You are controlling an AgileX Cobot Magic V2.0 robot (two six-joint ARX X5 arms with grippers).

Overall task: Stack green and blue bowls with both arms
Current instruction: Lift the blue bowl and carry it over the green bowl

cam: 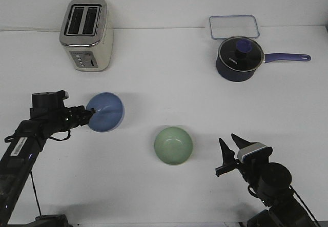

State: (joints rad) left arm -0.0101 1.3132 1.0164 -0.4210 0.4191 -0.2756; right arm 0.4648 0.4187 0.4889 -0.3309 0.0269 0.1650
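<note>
The robot's left gripper should release the blue bowl inside the green bowl (174, 145) near the front of the table.
The periwinkle blue bowl (107, 112) is at the left of the table, tilted with its opening facing up and toward me. My left gripper (91, 114) is shut on its left rim. The pale sage green bowl (173, 145) sits upright on the white table (154, 78), in the middle near the front, to the right of and nearer than the blue bowl. My right gripper (228, 139) is open and empty at the front right, a short way right of the green bowl and apart from it, fingers pointing away from me.
A cream and silver toaster (87, 35) stands at the back left. A dark navy saucepan (237, 59) with a glass lid and a handle pointing right stands at the back right. A clear rectangular container (233, 27) lies behind it.
</note>
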